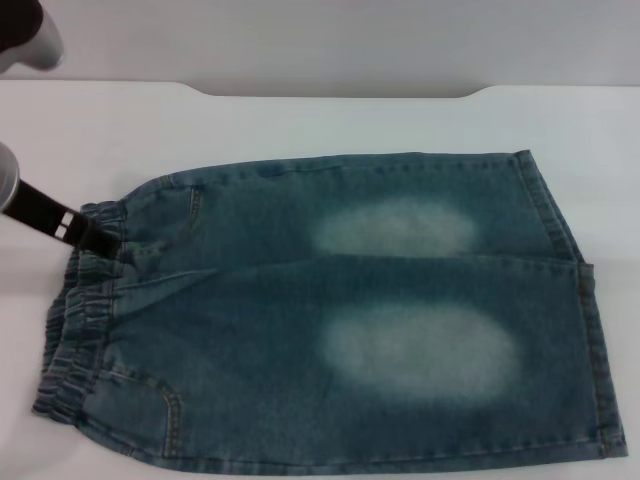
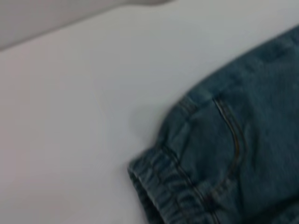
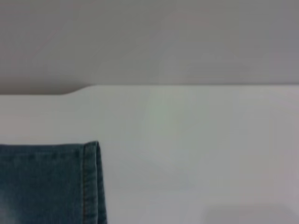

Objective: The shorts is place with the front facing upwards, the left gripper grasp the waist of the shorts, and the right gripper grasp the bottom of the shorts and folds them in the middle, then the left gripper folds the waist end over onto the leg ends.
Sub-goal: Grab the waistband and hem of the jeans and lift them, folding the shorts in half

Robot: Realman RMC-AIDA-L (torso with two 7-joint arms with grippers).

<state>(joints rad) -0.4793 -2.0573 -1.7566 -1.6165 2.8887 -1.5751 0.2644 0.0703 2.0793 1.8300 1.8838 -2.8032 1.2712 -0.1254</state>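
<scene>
The far half of the shorts' waist has my left gripper at it, so that gripper should open and take the waist's near end [image 1: 70, 387] before the middle fold.
Blue denim shorts [image 1: 330, 310] lie flat on the white table [image 1: 300, 120], front up. The ruffled elastic waist [image 1: 72, 340] is at the left, and the straight stitched leg hems [image 1: 590, 340] are at the right. My left gripper [image 1: 100, 238], a black claw on a silver arm, sits at the far corner of the waist, above the band. The left wrist view shows that waist corner [image 2: 163, 191] and a curved pocket seam [image 2: 233, 140]. The right wrist view shows only a hem corner [image 3: 91, 182] of one leg. My right gripper is out of view.
The table's far edge [image 1: 340, 92] runs across the back, with a shallow recess in its middle. A rounded grey part of an arm [image 1: 25, 35] shows at the top left. Bare white table surrounds the shorts at the back and left.
</scene>
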